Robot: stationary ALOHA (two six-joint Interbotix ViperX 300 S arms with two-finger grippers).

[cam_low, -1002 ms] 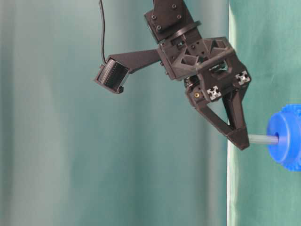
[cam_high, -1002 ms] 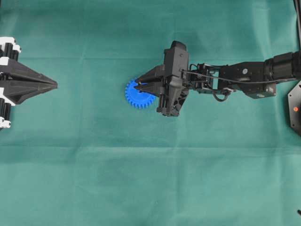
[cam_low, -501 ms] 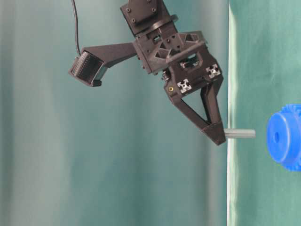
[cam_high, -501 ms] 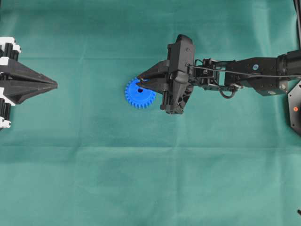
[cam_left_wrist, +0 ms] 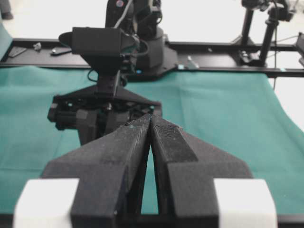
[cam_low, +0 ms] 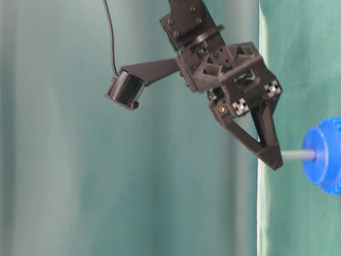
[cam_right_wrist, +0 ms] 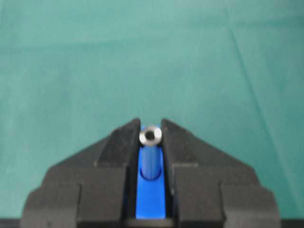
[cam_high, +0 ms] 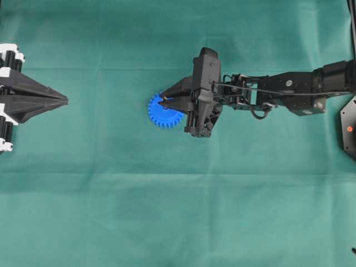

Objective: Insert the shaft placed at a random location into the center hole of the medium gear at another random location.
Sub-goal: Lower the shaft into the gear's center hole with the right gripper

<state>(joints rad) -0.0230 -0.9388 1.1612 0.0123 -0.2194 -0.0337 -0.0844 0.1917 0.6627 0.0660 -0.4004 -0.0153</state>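
Next, my right gripper lets go once the silver shaft can rest upright in the centre hole of the blue medium gear [cam_high: 166,105] [cam_right_wrist: 150,175].
The blue medium gear [cam_high: 157,115] lies flat on the green cloth, left of the middle. My right gripper [cam_high: 162,100] hovers over its hub, shut on the upper end of the silver shaft [cam_low: 297,156]. In the table-level view the shaft's free end meets the hub of the gear [cam_low: 326,154] at the centre hole. In the right wrist view the shaft [cam_right_wrist: 150,136] stands upright between the fingers, its lower end at the centre hole [cam_right_wrist: 151,176] of the gear [cam_right_wrist: 151,199]. My left gripper [cam_high: 65,100] is shut and empty at the far left, also in the left wrist view [cam_left_wrist: 150,118].
Green cloth [cam_high: 167,211] covers the whole table. A black base [cam_high: 349,127] sits at the right edge. In the left wrist view a black rail [cam_left_wrist: 228,47] with stands runs along the table's far edge.
Half a second ago the right gripper held the shaft lifted clear of the gear. It has come back down, and the shaft's end is at the hub hole again, as one second ago.
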